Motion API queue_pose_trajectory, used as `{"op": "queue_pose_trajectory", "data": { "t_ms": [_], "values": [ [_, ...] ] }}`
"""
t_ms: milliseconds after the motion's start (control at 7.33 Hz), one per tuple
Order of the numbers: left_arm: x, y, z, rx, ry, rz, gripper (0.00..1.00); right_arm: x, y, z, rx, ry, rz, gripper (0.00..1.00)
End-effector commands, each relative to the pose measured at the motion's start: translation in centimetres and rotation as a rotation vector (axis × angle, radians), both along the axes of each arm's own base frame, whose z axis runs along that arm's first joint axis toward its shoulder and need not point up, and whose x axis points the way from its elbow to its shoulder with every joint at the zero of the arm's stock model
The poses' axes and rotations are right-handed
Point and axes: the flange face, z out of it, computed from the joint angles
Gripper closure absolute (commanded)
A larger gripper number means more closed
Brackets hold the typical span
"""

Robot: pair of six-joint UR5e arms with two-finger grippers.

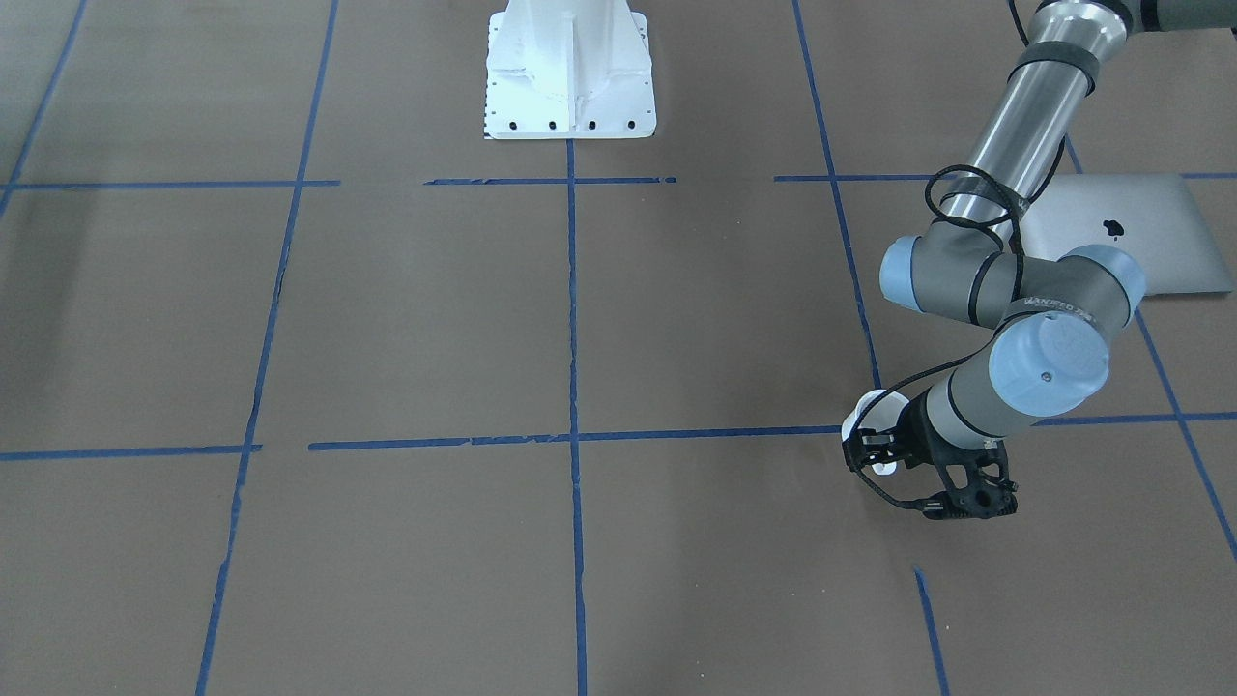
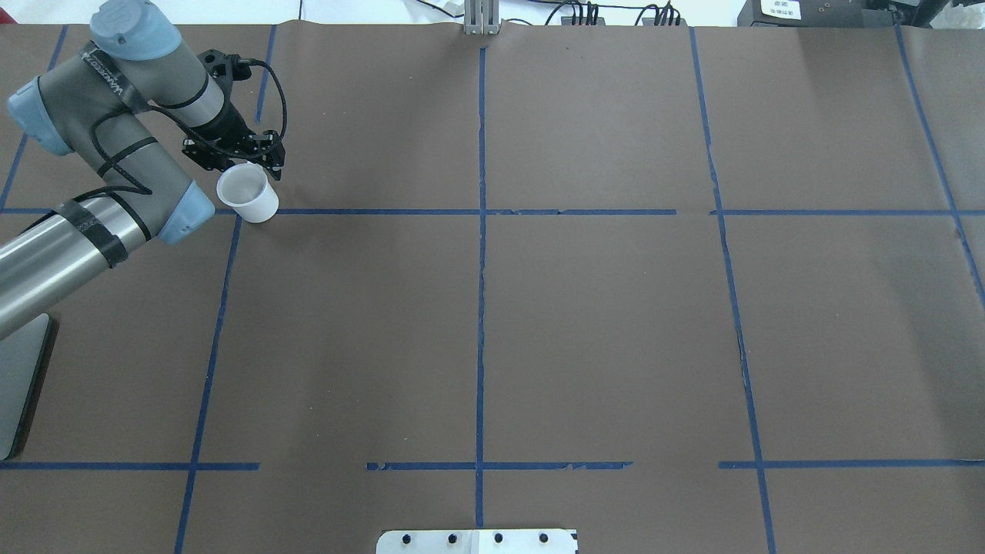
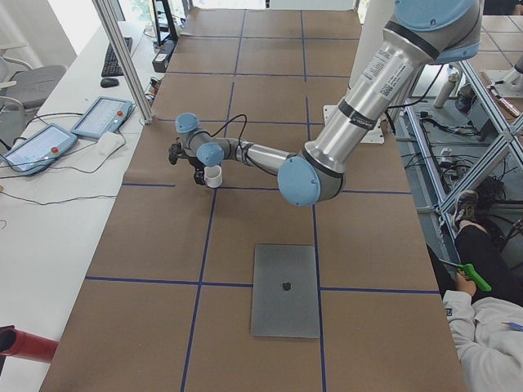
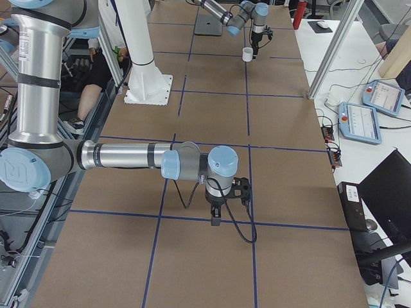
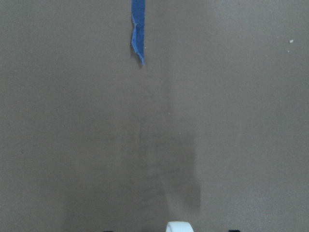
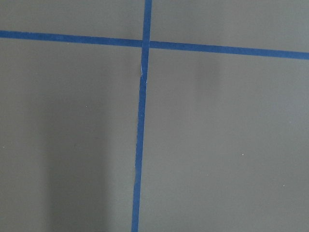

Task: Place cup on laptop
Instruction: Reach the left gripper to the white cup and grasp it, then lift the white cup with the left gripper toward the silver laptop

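My left gripper should set the small white cup free on the dark logo of the silver laptop point(image 1: 1113, 234), where I am to place it.
The small white cup point(image 2: 248, 194) is at the far left of the table, by a blue tape crossing. It also shows in the front view point(image 1: 859, 418) and the left side view point(image 3: 213, 175). My left gripper point(image 2: 245, 159) is right at it, fingers set either side of its handle and closing on it. The cup's white handle point(image 5: 178, 226) shows at the bottom of the left wrist view. I cannot tell if the cup is off the table. The silver laptop point(image 3: 285, 290) lies closed and flat nearer the robot, partly under the left arm point(image 1: 1150, 232). My right gripper point(image 4: 216, 217) points down over bare table; I cannot tell its state.
Brown paper with a blue tape grid point(image 2: 481, 211) covers the table. The robot's white base point(image 1: 570, 72) stands mid-table on the robot's side. Teach pendants point(image 3: 78, 126) and a person point(image 3: 490, 327) are beside the table ends.
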Motion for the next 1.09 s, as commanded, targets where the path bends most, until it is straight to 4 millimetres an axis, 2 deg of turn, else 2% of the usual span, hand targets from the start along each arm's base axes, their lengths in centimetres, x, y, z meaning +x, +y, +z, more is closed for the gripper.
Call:
{"op": "queue_pose_trajectory", "data": {
  "t_ms": [0, 136, 273, 409, 682, 955],
  "values": [
    [0.0, -0.1, -0.5, 0.008, 0.000, -0.004, 1.00, 0.0, 0.0, 0.0, 0.000, 0.000, 0.000, 0.00],
    [-0.4, -0.3, -1.2, 0.026, -0.011, -0.023, 1.00, 0.0, 0.0, 0.0, 0.000, 0.000, 0.000, 0.00],
    [-2.9, -0.9, -2.5, 0.043, -0.005, -0.052, 1.00, 0.0, 0.0, 0.0, 0.000, 0.000, 0.000, 0.00],
    [-5.6, -0.1, -2.9, 0.045, -0.012, -0.069, 1.00, 0.0, 0.0, 0.0, 0.000, 0.000, 0.000, 0.00],
    [-10.9, 5.5, 0.5, 0.156, -0.016, -0.002, 1.00, 0.0, 0.0, 0.0, 0.000, 0.000, 0.000, 0.00],
    [-17.7, 12.7, 8.1, 0.147, -0.056, 0.017, 1.00, 0.0, 0.0, 0.0, -0.002, 0.000, 0.000, 0.00]
  ]
}}
